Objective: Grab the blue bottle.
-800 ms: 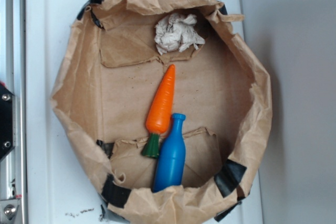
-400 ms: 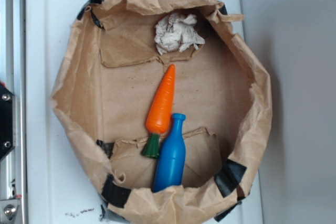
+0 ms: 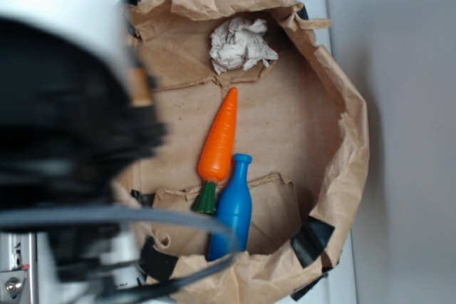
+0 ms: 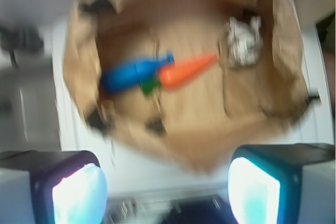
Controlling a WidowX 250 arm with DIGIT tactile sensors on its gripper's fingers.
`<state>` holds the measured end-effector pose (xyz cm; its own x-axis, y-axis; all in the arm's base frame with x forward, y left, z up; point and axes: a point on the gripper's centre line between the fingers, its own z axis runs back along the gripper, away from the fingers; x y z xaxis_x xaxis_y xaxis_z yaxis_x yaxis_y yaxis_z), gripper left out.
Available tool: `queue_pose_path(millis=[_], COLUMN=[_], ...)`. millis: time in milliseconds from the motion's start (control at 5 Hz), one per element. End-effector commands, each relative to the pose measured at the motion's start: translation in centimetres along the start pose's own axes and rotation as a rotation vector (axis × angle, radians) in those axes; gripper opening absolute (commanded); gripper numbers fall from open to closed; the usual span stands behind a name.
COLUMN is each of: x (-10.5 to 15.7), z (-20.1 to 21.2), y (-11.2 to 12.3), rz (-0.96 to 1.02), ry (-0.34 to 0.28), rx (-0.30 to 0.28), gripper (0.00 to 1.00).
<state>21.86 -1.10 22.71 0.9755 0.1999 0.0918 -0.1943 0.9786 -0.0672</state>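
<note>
The robot's gripper needs to next move to the wide body (image 3: 232, 219) (image 4: 128, 72) of the blue bottle, well below its neck, and close there across both sides.
The blue bottle (image 3: 233, 208) lies in the near part of a brown paper bag tray (image 3: 342, 176), neck pointing away, beside an orange toy carrot (image 3: 219, 139). In the wrist view the bottle (image 4: 131, 73) and the carrot (image 4: 186, 70) lie side by side, blurred. My arm (image 3: 64, 147) is a large blurred black and white mass at the left of the exterior view, high above the bag; its fingertips cannot be made out there. In the wrist view my gripper (image 4: 165, 195) is open and empty, its two pads wide apart, well short of the bottle.
A crumpled white paper ball (image 3: 241, 44) sits at the far end of the bag, also in the wrist view (image 4: 242, 43). The bag rests on a white board (image 3: 71, 5). Black tape patches (image 3: 311, 241) hold the bag's corners. A metal rail runs along the left edge.
My arm has swung into the exterior view from the left, now covering the bag's left side. The bottle, carrot and paper ball have not moved.
</note>
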Motion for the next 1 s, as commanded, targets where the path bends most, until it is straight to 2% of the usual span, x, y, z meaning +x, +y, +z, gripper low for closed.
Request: queue_pose_path(millis=[0,600,800], x=[5.1,5.1,5.6], z=[-0.3,-0.3,-3.4], y=[0.2,0.2,0.9], rz=[0.037,0.037,0.157], ry=[-0.07,-0.07,-0.044], rx=[-0.011,-0.011,-0.061], gripper=[1.0,1.0,1.0])
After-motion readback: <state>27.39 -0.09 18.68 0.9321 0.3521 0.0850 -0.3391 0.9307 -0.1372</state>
